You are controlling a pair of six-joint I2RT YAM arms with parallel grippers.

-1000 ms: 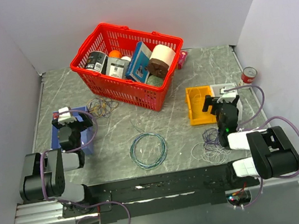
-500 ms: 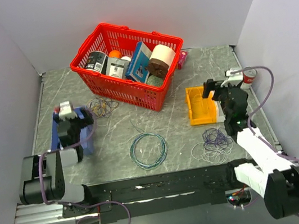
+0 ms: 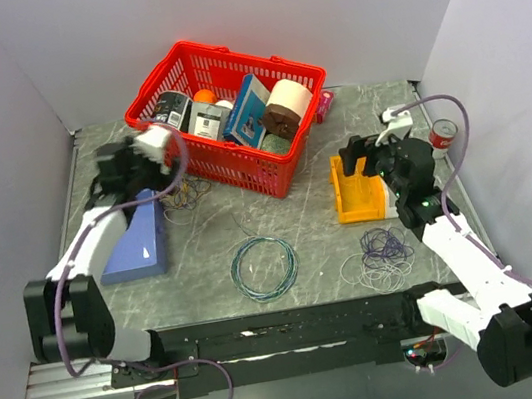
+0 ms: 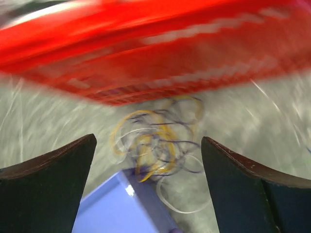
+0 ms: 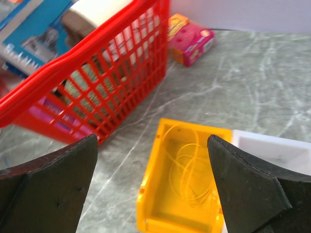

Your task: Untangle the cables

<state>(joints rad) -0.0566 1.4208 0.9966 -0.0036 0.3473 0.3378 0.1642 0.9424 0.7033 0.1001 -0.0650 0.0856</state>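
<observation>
The yellow, purple and white tangle in front of the red basket has an end (image 3: 170,199) (image 4: 149,170) beside the blue bin's corner, which my left gripper will grab next.
One tangle of cables (image 3: 182,191), thin yellow, purple and white loops, lies in front of the red basket. In the left wrist view the tangle (image 4: 155,141) touches the corner of the blue bin (image 4: 126,204). My left gripper (image 3: 131,175) is open and empty above it (image 4: 148,141). A second tangle (image 3: 382,257) of purple, white and black loops lies at the front right. A thin yellowish wire (image 5: 192,167) is coiled in the yellow bin (image 5: 148,194). My right gripper (image 3: 361,159) is open and empty over that bin (image 5: 152,138).
The red basket (image 3: 210,163) full of goods stands at the back middle. A teal ring of cable (image 3: 263,266) lies at the centre front. The blue bin (image 3: 136,242) is at the left, a white bin (image 5: 272,150) beside the yellow one, a pink box (image 5: 192,39) and a red can (image 3: 443,134) at the back right.
Both arms have unfolded and reached forward. The left gripper swung up to the tangle beside the basket; the right gripper moved up over the yellow bin. The left wrist view is blurred by motion.
</observation>
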